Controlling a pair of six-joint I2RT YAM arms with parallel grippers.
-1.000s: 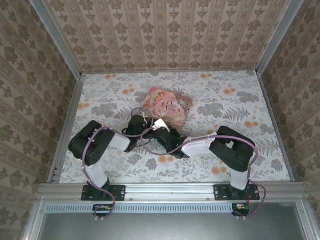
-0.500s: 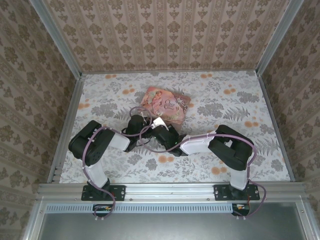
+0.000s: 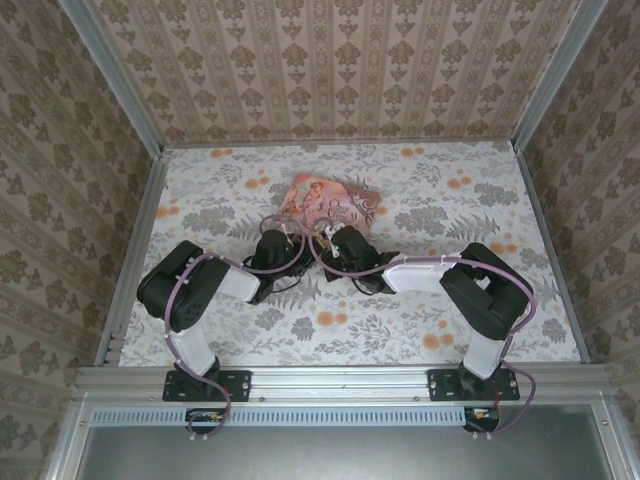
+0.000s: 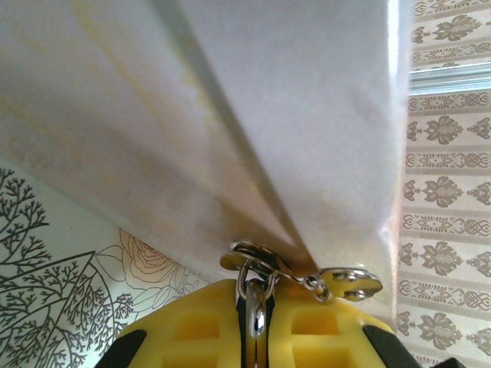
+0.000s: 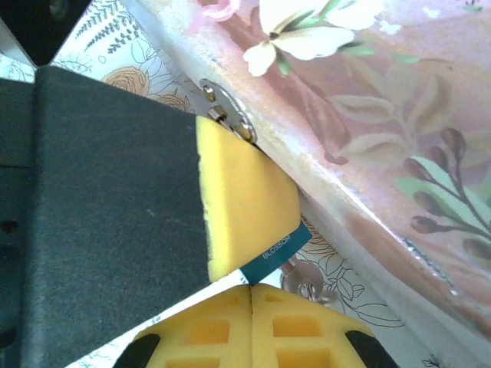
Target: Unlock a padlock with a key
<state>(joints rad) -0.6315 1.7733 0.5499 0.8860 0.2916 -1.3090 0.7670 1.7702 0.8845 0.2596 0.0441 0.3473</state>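
Observation:
My right gripper's fingers are shut with the silvery key past them, off their seam, so I should open, back off and close around the key's round head (image 5: 304, 277).
My left gripper (image 3: 290, 243) is shut on the padlock (image 5: 276, 251), a small teal body printed BLOSSOM that pokes out beside its yellow pad (image 5: 245, 199). In the left wrist view the padlock's metal loop (image 4: 247, 277) sticks up between the closed pads, and it passes through the tin's metal clasp. My right gripper (image 5: 252, 291) is shut, its pad tips just under the padlock. A silvery key (image 5: 301, 277) lies just past its right pad. Both grippers meet at the near edge of the tin.
The pink illustrated tin (image 3: 335, 203) lies flat just behind both grippers, its pale side wall (image 4: 268, 115) close to the left pads. The floral tabletop (image 3: 450, 300) spreads around it, and patterned walls enclose the table on three sides.
My right gripper has shifted a little at the tin's near edge, beside the left gripper. The left arm has stayed still.

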